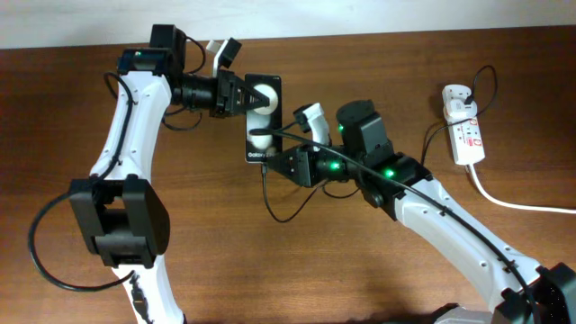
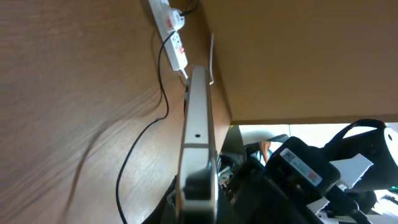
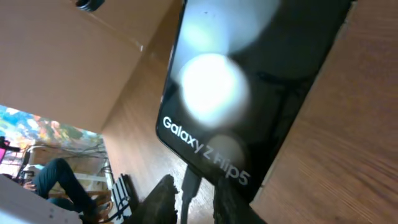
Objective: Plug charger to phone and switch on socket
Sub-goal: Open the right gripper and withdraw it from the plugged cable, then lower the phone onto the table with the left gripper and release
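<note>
My left gripper is holding the black phone. It will let go of it flat on the table [image 1: 252, 162] between my arms, just beyond the loop of the cable.
The black phone [image 1: 273, 121] is held face-up above the table, with "Galaxy" lettering at its near end. My left gripper [image 1: 241, 96] is shut on its far end; the left wrist view shows the phone [image 2: 198, 106] edge-on in the jaws [image 2: 199, 190]. My right gripper [image 1: 275, 164] is at the phone's near end. In the right wrist view the charger's black connector [image 3: 189, 180] meets the bottom edge of the phone [image 3: 261, 81]. It sits between my right fingers [image 3: 196, 200], with gaps on both sides. The thin black cable [image 1: 270, 209] loops below the phone. The white socket strip [image 1: 468, 139] lies at the far right, a white plug head [image 1: 457, 97] in it.
The socket's thick white cord [image 1: 513, 202] runs off the right edge. The socket [image 2: 174, 37] and the thin cable [image 2: 163, 87] also show in the left wrist view. Both arms crowd the table's middle. A pale wall borders the table's far edge.
</note>
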{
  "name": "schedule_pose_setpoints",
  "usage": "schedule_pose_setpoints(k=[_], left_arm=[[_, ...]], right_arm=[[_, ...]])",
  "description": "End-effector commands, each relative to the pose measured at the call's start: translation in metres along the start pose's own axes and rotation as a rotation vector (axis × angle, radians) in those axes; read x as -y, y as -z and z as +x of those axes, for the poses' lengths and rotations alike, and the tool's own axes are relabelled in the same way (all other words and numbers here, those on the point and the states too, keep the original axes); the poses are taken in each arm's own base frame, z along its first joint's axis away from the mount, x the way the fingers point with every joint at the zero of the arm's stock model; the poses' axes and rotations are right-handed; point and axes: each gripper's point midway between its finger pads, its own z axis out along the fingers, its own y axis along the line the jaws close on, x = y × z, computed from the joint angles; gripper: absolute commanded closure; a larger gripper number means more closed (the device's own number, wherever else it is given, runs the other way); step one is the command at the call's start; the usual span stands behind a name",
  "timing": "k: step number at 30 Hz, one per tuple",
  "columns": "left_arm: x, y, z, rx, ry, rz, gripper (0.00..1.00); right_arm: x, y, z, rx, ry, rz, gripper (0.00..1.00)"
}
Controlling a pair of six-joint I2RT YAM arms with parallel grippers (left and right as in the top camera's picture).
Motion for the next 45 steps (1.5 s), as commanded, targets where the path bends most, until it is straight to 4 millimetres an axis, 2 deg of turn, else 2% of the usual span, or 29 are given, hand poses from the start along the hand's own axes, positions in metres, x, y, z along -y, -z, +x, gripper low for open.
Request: schedule_pose_setpoints(k=[1, 5, 11, 18, 22, 37, 45], left_arm=[[0.001, 0.009, -0.003, 0.022, 0.003, 0.014, 1.00], [-0.008, 0.015, -0.003, 0.029, 0.009, -0.028, 1.00], [-0.019, 0.015, 0.000, 0.014, 0.021, -0.091, 1.00], [-0.036, 0.018, 0.010, -0.021, 0.061, -0.200, 1.00], [-0.041, 0.018, 0.012, -0.031, 0.065, -0.229, 1.00], [-0.044, 0.008, 0.021, -0.074, 0.069, -0.268, 1.00], [-0.061, 0.005, 0.025, -0.097, 0.098, -0.301, 1.00]], right_arm=[[-0.001, 0.006, -0.008, 0.022, 0.012, 0.021, 0.69], [0.001, 0.006, -0.007, 0.018, 0.007, 0.033, 0.60], [0.010, 0.006, 0.000, -0.003, -0.014, 0.077, 0.51], [0.045, 0.014, 0.030, -0.089, -0.120, 0.259, 0.44], [0.058, 0.019, 0.042, -0.122, -0.152, 0.335, 0.41], [0.062, 0.020, 0.043, -0.120, -0.153, 0.361, 0.39], [0.062, 0.020, 0.042, -0.119, -0.153, 0.363, 0.39]])
